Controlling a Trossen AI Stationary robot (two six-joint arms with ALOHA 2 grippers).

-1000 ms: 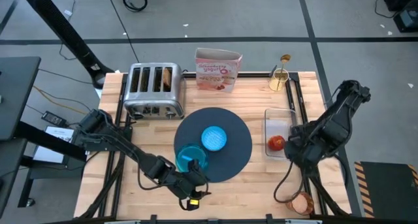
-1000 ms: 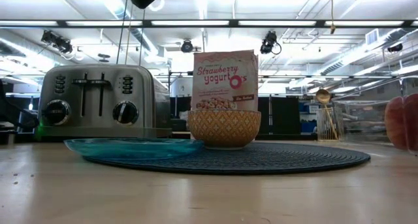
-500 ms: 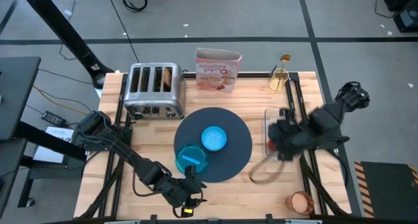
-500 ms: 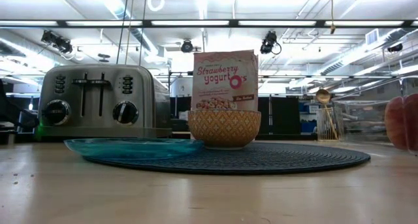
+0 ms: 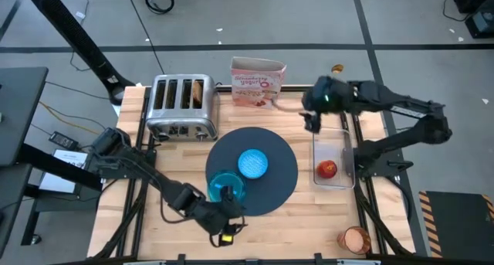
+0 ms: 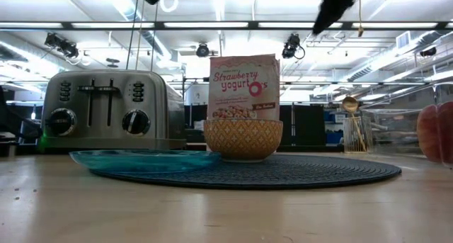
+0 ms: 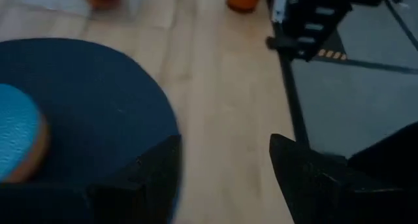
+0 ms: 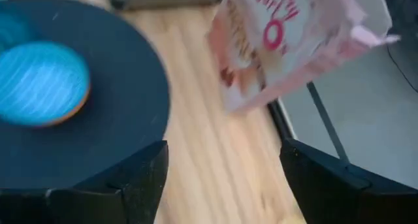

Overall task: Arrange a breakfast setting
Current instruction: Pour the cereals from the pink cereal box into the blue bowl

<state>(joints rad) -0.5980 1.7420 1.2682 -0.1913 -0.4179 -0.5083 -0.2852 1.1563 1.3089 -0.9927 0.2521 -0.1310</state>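
Next, my right gripper should go to the cereal box's narrow side [image 5: 280,83] [image 8: 317,70], the one away from the toaster, and close there.
The dark slate-blue mat [image 5: 272,180] lies mid-table with the blue bowl [image 5: 253,163] on it. The teal plate [image 5: 224,188] rests on the mat's near-left edge. A toast slice [image 5: 199,90] stands in the toaster [image 5: 182,107]. The red fruit [image 5: 326,169] lies in a clear tray [image 5: 344,141]. The amber cup [image 5: 356,239] stands at the near right corner. The gold spoon [image 5: 337,67] shows behind my right arm. My left gripper [image 7: 222,178] hovers open by the plate's near edge. My right gripper [image 8: 225,178] hangs open, high, between the cereal box and the tray.
A pink cereal box [image 5: 257,81] stands at the far edge, right of the toaster. In the low view the bowl [image 6: 243,139] and plate [image 6: 145,160] sit low on the mat [image 6: 297,171]. Bare wood lies along the near edge, between the mat and the cup.
My right arm has swung fast from the near right corner beside the amber cup toward the far edge, rising and turning, and now hangs near the cereal box. The cup stays standing where it was.
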